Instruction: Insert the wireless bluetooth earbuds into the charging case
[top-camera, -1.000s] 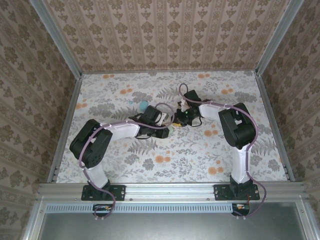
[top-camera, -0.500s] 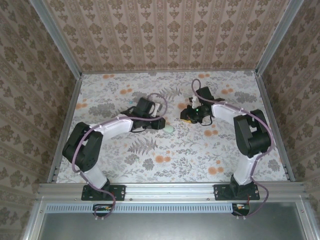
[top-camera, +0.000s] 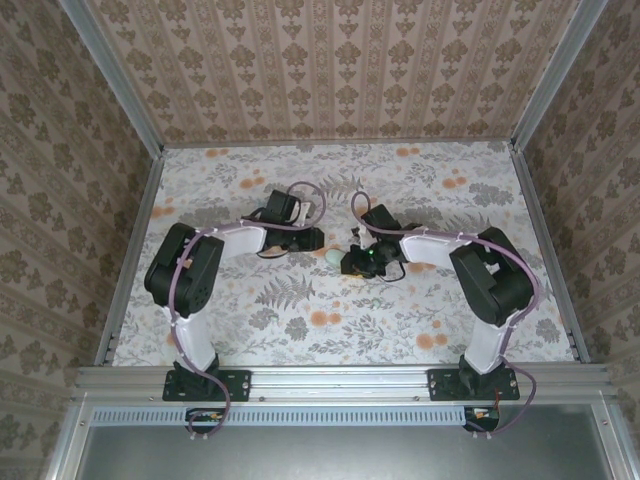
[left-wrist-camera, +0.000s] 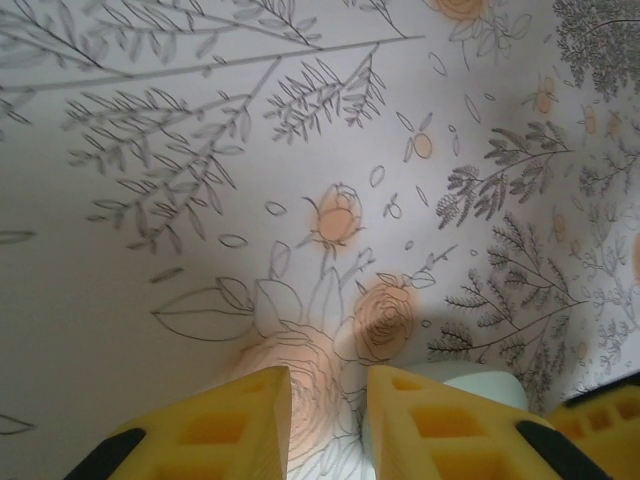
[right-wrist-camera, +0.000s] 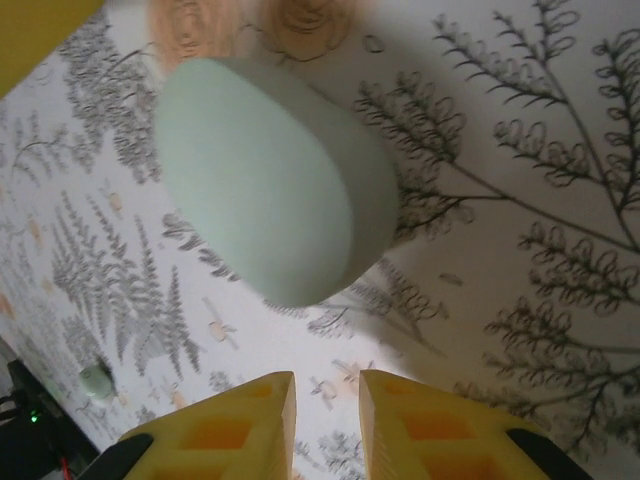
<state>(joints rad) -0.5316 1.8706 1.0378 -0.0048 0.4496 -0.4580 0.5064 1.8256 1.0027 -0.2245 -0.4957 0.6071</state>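
Observation:
The charging case lies at an angle ahead of my right gripper's narrow fingers, so next I open them wide, turn in line with the case and grip its sides (right-wrist-camera: 345, 135).
A mint-green oval charging case (top-camera: 333, 257) lies closed on the flowered table cloth, between my two grippers. My left gripper (top-camera: 312, 240) is just to its left; in the left wrist view the case (left-wrist-camera: 480, 385) peeks out beside the right-hand finger, outside the jaws. The left gripper (left-wrist-camera: 328, 375) is shut down to a narrow gap with only cloth in it. My right gripper (top-camera: 350, 262) sits just right of the case. In the right wrist view the case (right-wrist-camera: 260, 180) lies a little ahead of the right gripper (right-wrist-camera: 327, 378), whose fingers stand close together, holding nothing. A tiny pale bit (right-wrist-camera: 95, 380), perhaps an earbud, lies farther off.
The right gripper's yellow finger (left-wrist-camera: 600, 420) shows at the lower right of the left wrist view, and a left finger (right-wrist-camera: 40, 30) at the top left of the right wrist view. Patterned walls enclose the table cloth (top-camera: 330, 320) on three sides.
Half a second ago the right gripper was farther back. It has since come in again beside the mint-green case, which has barely moved.

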